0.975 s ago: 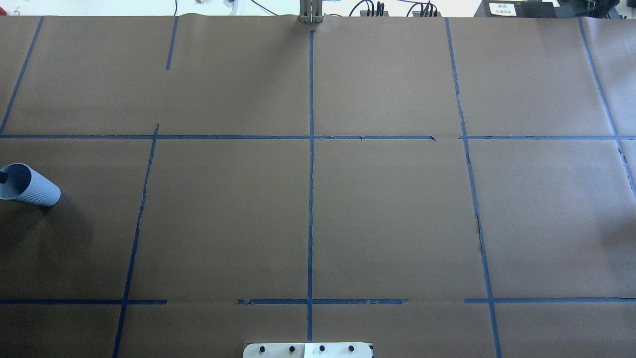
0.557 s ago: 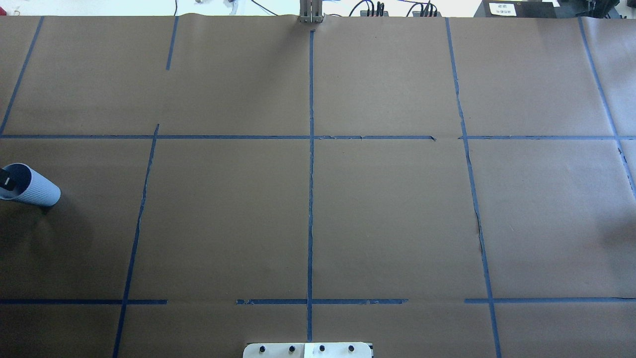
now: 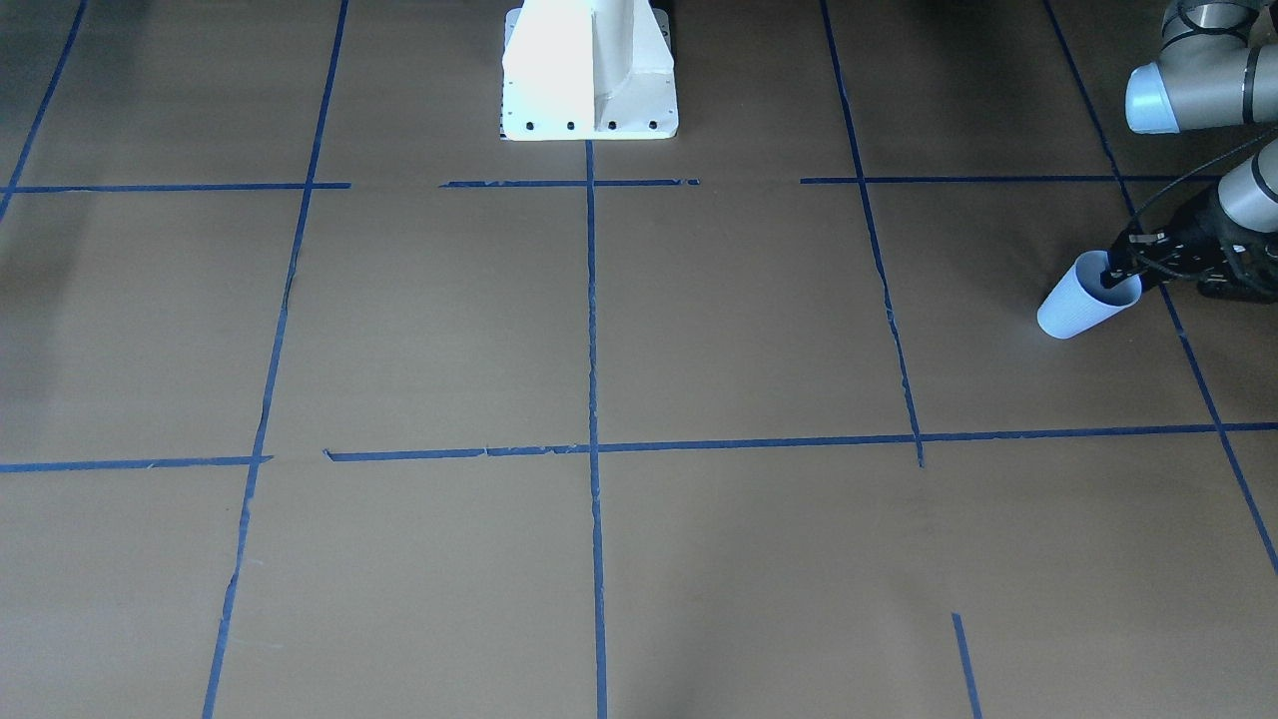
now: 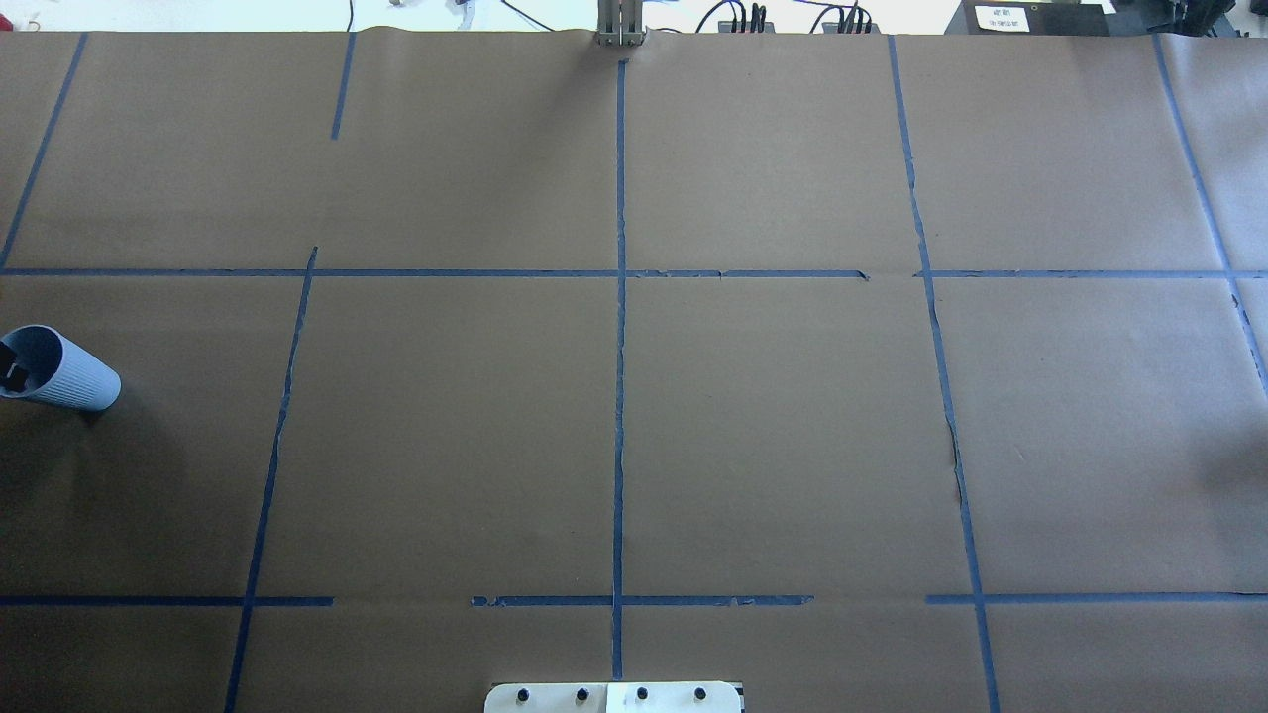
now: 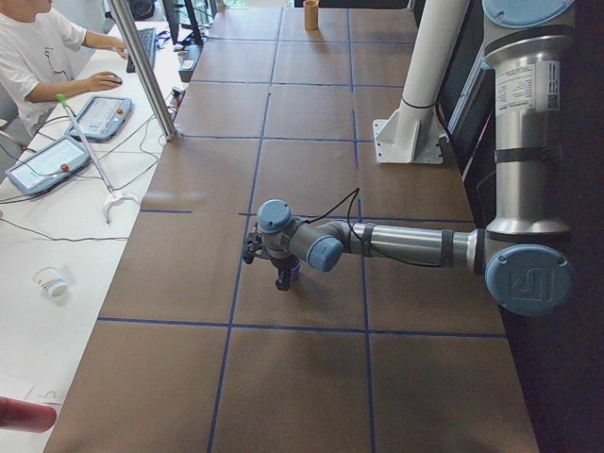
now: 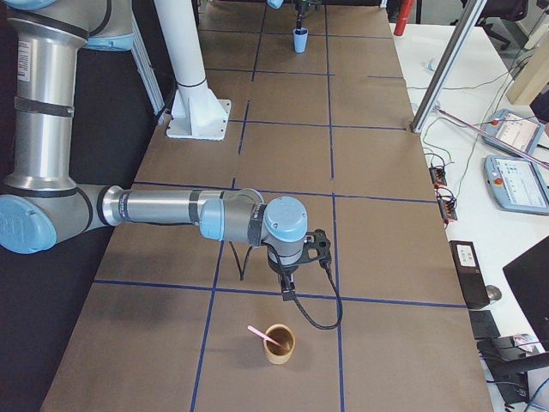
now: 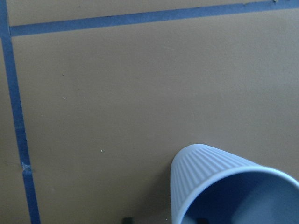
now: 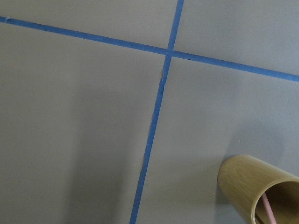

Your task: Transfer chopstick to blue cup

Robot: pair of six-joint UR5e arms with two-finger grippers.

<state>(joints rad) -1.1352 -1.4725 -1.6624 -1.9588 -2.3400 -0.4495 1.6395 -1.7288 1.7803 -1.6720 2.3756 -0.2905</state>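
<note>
The robot's left gripper will release the blue cup on the tape line from the white base [image 3: 594, 312], between the line's crossings.
The pale blue ribbed cup [image 4: 69, 381] stands at the table's far left end; it also shows in the front view [image 3: 1078, 305] and the left wrist view [image 7: 219, 177]. My left gripper [image 3: 1116, 275] is at its rim. One finger [image 4: 15, 374] is inside the cup and the other is outside, so the jaws are open and straddle the wall. The pinkish chopstick [image 6: 260, 333] leans in a tan wooden cup [image 6: 279, 343] at the right end; it also shows in the right wrist view [image 8: 268, 211]. My right gripper [image 6: 287, 287] hangs just beyond that cup. I cannot tell whether it is open or shut.
Brown paper with blue tape lines covers the table [image 4: 773, 426]. The robot's white base [image 3: 589, 70] stands mid-table at its edge. An operator and teach pendants [image 5: 99, 118] are at a side desk. A metal post [image 5: 146, 71] stands at the table's far edge.
The left gripper's finger inside the blue cup has shifted slightly toward the robot across the opening. The cup has stayed in place.
</note>
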